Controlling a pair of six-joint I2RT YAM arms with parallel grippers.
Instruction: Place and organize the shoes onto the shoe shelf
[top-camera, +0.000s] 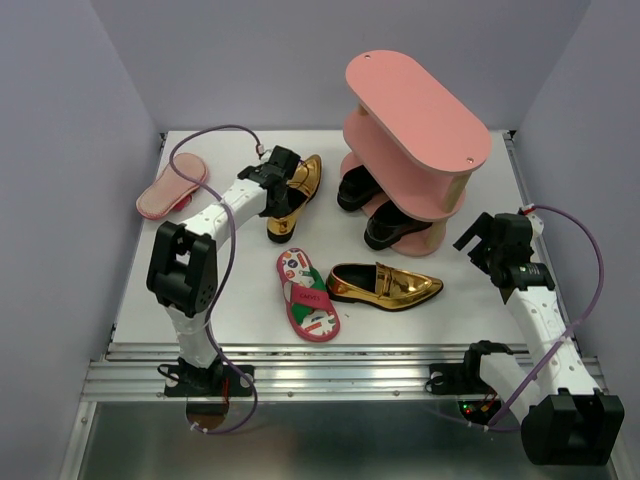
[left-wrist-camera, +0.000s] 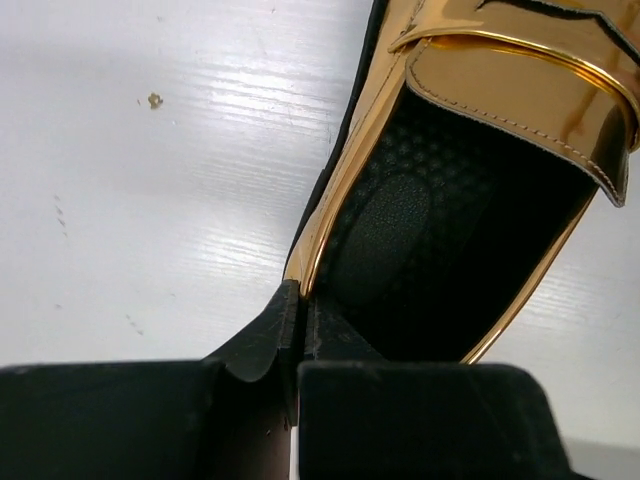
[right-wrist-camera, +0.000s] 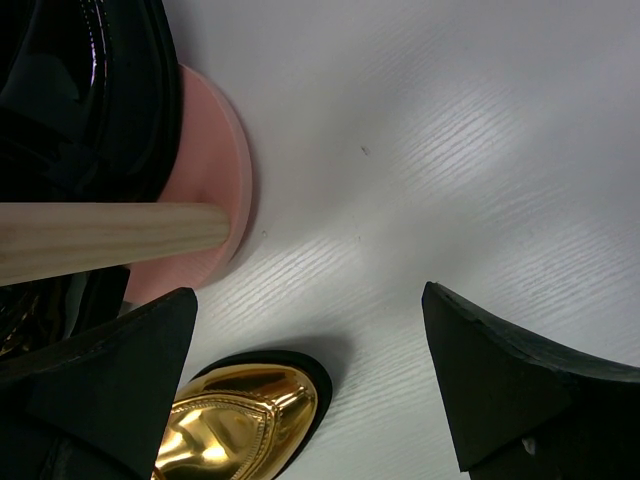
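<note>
The gold loafer is held too far along its side rim by my left gripper, so next I open it and pinch the loafer's heel (top-camera: 280, 230) before I slide the loafer onto the shelf.
The salmon-pink shoe shelf (top-camera: 418, 110) stands at the back right. Two black loafers (top-camera: 358, 188) (top-camera: 395, 225) sit on its bottom board. My left gripper (top-camera: 281, 182) is shut on the side rim of a gold loafer (top-camera: 292, 200), which is tilted on the table; the wrist view shows the fingertips (left-wrist-camera: 268, 335) pinching that rim and the shoe's black insole (left-wrist-camera: 440, 220). The second gold loafer (top-camera: 385, 285) lies in front of the shelf. My right gripper (top-camera: 474, 238) is open and empty just right of the shelf, above this loafer's toe (right-wrist-camera: 235, 425).
One pink flip-flop (top-camera: 307, 293) lies footbed up at the front centre. The other (top-camera: 172, 187) lies sole up at the far left. In the right wrist view a wooden post (right-wrist-camera: 100, 240) and the bottom board (right-wrist-camera: 222, 140) sit close to the left finger (right-wrist-camera: 110, 380).
</note>
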